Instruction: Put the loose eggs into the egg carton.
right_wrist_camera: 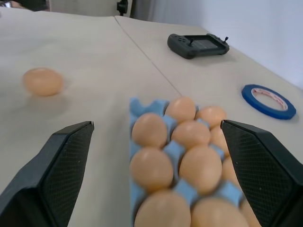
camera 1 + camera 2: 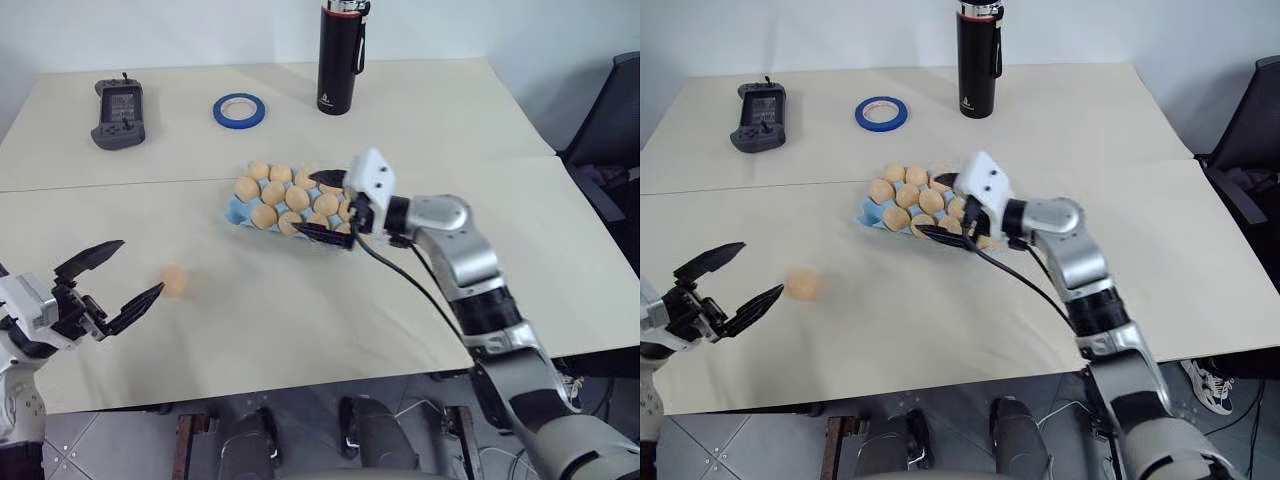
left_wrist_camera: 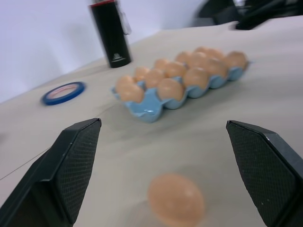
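Next, my left gripper closes around the middle of the loose egg point(image 2: 174, 281) point(image 3: 176, 200), since that egg is still lying by itself outside the light blue egg carton.
One loose egg point(image 2: 175, 281) lies on the table at the left, tan-orange and alone; the left wrist view has this egg point(image 3: 176, 198) just ahead of the fingers. My left gripper point(image 2: 112, 278) is open, its fingertips a little short of the egg and not touching it. The light blue egg carton point(image 2: 238, 210) sits mid-table with eggs in many of its cups. My right gripper point(image 2: 312, 205) is open at the carton's right end, one finger on each side of that end, with nothing held. In the right wrist view the carton point(image 1: 137, 104) and the loose egg point(image 1: 43, 81) both show.
A grey handheld controller point(image 2: 118, 111) and a blue tape ring point(image 2: 239, 110) lie at the back left. A black bottle point(image 2: 340, 58) stands at the back centre. A seam crosses the table behind the carton. A dark chair point(image 2: 610, 140) is off the table's right edge.
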### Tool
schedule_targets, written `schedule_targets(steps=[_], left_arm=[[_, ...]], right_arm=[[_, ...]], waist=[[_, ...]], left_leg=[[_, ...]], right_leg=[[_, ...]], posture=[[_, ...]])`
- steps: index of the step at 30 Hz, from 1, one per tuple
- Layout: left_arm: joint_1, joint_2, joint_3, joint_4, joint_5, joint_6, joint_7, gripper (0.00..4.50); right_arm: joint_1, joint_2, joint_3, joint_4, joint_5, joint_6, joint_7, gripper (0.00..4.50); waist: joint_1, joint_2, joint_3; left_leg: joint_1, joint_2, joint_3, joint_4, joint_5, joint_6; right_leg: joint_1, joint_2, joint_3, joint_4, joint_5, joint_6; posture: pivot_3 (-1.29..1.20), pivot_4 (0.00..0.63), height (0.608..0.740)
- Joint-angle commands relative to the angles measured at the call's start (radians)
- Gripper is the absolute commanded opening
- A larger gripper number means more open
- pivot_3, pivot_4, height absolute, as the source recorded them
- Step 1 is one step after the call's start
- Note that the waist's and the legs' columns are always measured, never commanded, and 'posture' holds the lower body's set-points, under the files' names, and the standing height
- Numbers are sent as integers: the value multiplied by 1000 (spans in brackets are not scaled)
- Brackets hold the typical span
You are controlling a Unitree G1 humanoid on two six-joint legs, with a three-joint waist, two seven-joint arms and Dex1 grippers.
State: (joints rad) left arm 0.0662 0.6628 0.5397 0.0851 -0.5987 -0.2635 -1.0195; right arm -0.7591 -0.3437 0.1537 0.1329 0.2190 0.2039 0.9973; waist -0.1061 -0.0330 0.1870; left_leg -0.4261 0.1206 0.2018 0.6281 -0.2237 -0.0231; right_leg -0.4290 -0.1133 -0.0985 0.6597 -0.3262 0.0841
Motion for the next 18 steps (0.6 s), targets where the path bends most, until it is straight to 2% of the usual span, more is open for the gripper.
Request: schedule_targets(steps=[1, 4, 10, 18], left_arm=[[60, -59, 44, -130, 39, 11, 153, 4500], [115, -123, 53, -216, 71, 17, 261, 4500], [242, -252, 51, -355, 128, 21, 413, 4500], [383, -388, 13, -479, 165, 55, 544, 4500]], right_arm=[[99, -93, -34, -116, 93, 5, 132, 4491], [182, -166, -53, -160, 157, 41, 205, 4491], [289, -229, -122, -153, 222, 60, 229, 4491], [338, -279, -168, -142, 237, 92, 219, 4491]], waist=[[5, 0, 0], [12, 0, 0], [22, 0, 0], [23, -1, 0]], left_leg=[[1, 0, 0, 0, 0, 0], [2, 0, 0, 0, -1, 2], [3, 0, 0, 2, -1, 3], [4, -2, -2, 2, -2, 1]], right_leg=[[1, 0, 0, 0, 0, 0], [2, -1, 1, -1, 0, 0], [3, 0, 1, -2, 0, -1], [4, -1, 2, -7, 2, -4]], posture=[[0, 150, 740], [0, 150, 740], [0, 150, 740], [0, 150, 740]])
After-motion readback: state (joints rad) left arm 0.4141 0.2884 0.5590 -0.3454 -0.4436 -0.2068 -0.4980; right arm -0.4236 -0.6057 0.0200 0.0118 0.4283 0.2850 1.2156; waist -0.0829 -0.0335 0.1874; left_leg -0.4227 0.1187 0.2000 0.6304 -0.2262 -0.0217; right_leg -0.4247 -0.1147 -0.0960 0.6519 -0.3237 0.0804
